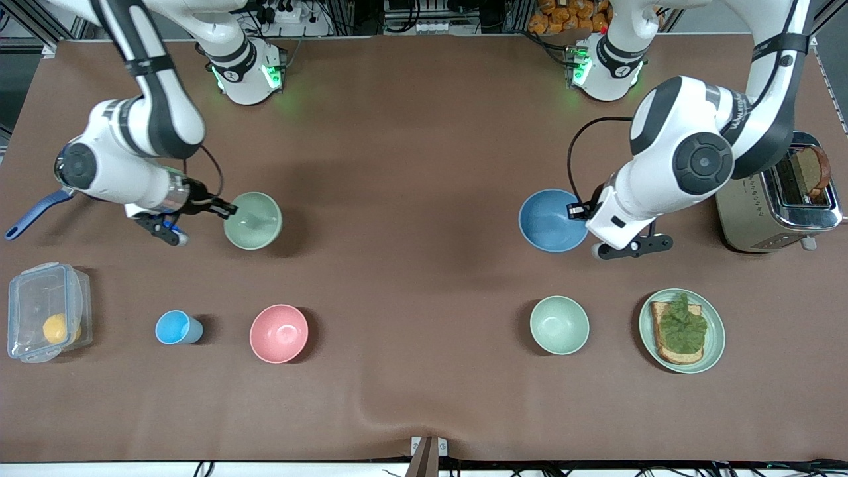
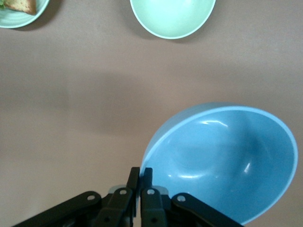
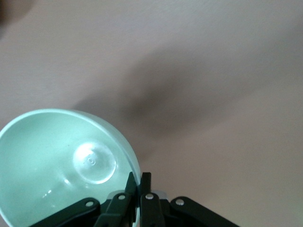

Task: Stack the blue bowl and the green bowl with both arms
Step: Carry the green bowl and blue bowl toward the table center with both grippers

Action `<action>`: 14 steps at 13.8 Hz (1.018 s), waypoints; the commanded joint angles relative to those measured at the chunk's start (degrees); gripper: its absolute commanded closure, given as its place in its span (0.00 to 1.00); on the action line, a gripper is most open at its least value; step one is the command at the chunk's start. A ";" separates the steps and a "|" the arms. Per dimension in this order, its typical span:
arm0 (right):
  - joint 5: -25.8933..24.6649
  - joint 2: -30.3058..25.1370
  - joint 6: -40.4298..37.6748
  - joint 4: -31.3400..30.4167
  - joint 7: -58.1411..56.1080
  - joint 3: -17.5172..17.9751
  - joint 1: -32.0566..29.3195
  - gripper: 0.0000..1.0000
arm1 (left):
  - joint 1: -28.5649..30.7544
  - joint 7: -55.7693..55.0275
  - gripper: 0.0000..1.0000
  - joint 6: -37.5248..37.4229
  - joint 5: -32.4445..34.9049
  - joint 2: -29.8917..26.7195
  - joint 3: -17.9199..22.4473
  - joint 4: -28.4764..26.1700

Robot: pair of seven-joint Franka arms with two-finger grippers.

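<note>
Next, my right gripper releases the green bowl on the table [image 1: 424,223], behind the space between the pink bowl and the mint bowl.
The sky-blue bowl [image 1: 552,220] is toward the left arm's end of the table. My left gripper [image 1: 578,211] is shut on its rim. In the left wrist view the blue bowl [image 2: 227,163] hangs tilted from the gripper [image 2: 141,172], whose fingers pinch the rim. The sage green bowl [image 1: 252,220] is toward the right arm's end. My right gripper [image 1: 228,211] is shut on its rim. In the right wrist view the green bowl [image 3: 61,165] is tilted in the gripper [image 3: 138,177], and its shadow falls apart from it on the brown table.
A paler mint bowl [image 1: 559,324] and a green plate [image 1: 715,344] with toast lie nearer the front camera than the blue bowl. A pink bowl [image 1: 279,333], a light-blue cup [image 1: 177,327] and a clear box [image 1: 46,311] lie nearer than the green bowl. A toaster [image 1: 775,205] stands beside the left arm.
</note>
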 commanded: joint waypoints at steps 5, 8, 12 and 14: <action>5.15 1.81 4.09 4.88 19.50 -0.40 14.08 1.00 | -2.75 -3.18 1.00 0.85 -1.37 2.26 -0.36 0.80; 7.20 4.36 7.86 6.73 26.96 -0.49 20.67 1.00 | -3.37 -3.18 1.00 0.85 -1.37 3.23 -0.36 0.80; 6.76 10.06 13.06 11.29 40.23 -0.49 29.55 1.00 | -3.28 -3.18 1.00 0.76 -1.37 3.23 -0.36 0.80; 6.32 13.58 14.55 14.02 44.64 -0.66 32.89 1.00 | -3.20 -3.10 1.00 0.67 -1.37 3.23 -0.36 0.80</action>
